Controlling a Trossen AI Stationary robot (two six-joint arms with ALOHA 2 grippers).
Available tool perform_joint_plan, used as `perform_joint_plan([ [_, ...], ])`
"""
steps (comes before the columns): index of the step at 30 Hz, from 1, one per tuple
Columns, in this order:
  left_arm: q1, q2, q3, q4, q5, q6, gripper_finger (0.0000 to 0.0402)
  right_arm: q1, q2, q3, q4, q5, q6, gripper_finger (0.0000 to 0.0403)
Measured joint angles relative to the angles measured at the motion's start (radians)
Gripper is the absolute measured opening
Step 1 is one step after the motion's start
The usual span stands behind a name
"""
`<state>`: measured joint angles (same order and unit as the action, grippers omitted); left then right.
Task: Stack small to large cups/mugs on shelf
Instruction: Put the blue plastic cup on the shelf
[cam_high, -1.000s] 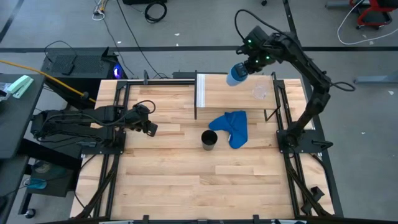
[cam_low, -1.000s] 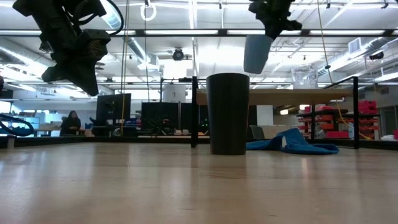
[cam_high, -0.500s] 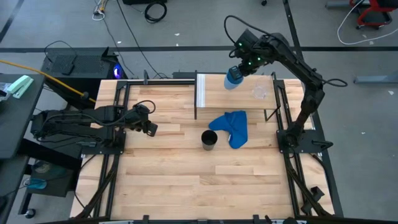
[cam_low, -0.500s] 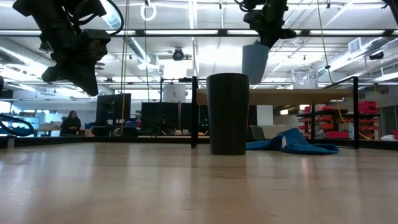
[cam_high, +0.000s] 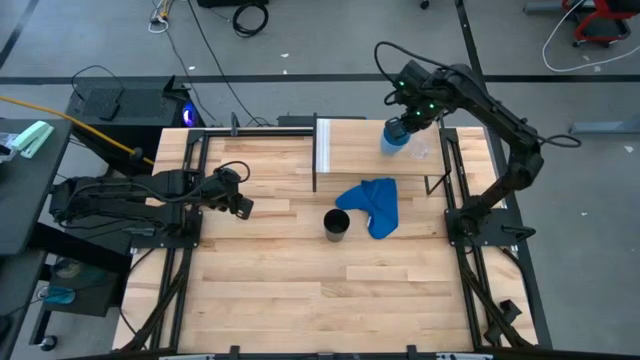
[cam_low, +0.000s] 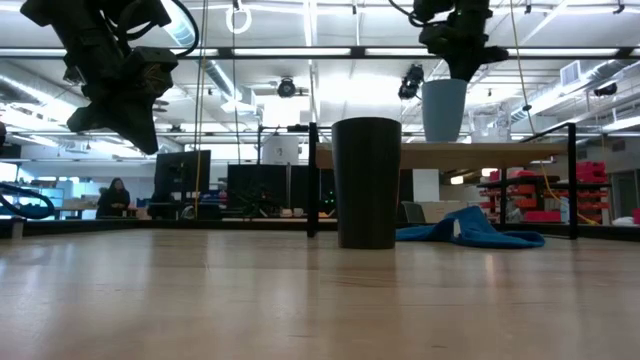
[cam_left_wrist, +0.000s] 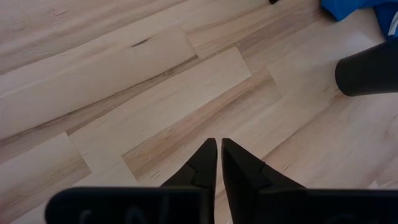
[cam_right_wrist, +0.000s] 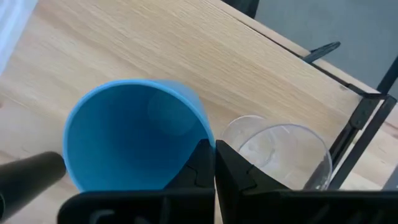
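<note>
The robot's right gripper needs to set the bright blue cup, now upright over the shelf, down on the pale wood shelf (cam_high: 380, 147) (cam_right_wrist: 152, 85) beside the small clear glass.
My right gripper (cam_right_wrist: 214, 155) is shut on the bright blue cup (cam_high: 394, 137), over the right part of the pale wood shelf (cam_high: 350, 150). The cup stands upright beside the small clear glass (cam_right_wrist: 280, 155), which rests on the shelf by its base. In the low view the blue cup's base (cam_low: 445, 137) is at or just above the shelf's top (cam_low: 510, 153). The tall black tumbler (cam_high: 337, 224) stands on the tabletop in front of the shelf. My left gripper (cam_high: 240, 205) is shut and empty, above the table's left part. My right gripper pinches the blue cup's wall at the rim (cam_right_wrist: 200, 127), on the side toward the glass. One finger is inside the cup and one outside. The fingers come from above, pointing down. The cup is upright, mouth up; whether its base touches the shelf I cannot tell.
A crumpled blue cloth (cam_high: 372, 205) lies on the tabletop between the tumbler and the shelf's right leg (cam_high: 437, 185). The shelf's left part (cam_high: 335, 145) is bare. Black frame rails run along the table's left and right edges.
My right gripper has carried the blue cup down and toward the table's right and near edges. The cup now sits low over the shelf, right beside the clear glass, and stays upright in the hold.
</note>
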<state>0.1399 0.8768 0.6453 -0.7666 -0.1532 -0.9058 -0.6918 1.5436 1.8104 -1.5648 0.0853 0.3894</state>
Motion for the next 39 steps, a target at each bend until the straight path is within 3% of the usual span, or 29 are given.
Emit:
perform_joint_plan([
  [10, 0.000, 0.000, 0.000, 0.000, 0.000, 0.000, 0.0037, -0.019, 0.069, 0.000, 0.049, -0.019, 0.000, 0.0000],
  [39, 0.000, 0.000, 0.000, 0.000, 0.000, 0.000, 0.0040, -0.019, 0.072, 0.000, 0.080, -0.039, -0.049, 0.0004],
])
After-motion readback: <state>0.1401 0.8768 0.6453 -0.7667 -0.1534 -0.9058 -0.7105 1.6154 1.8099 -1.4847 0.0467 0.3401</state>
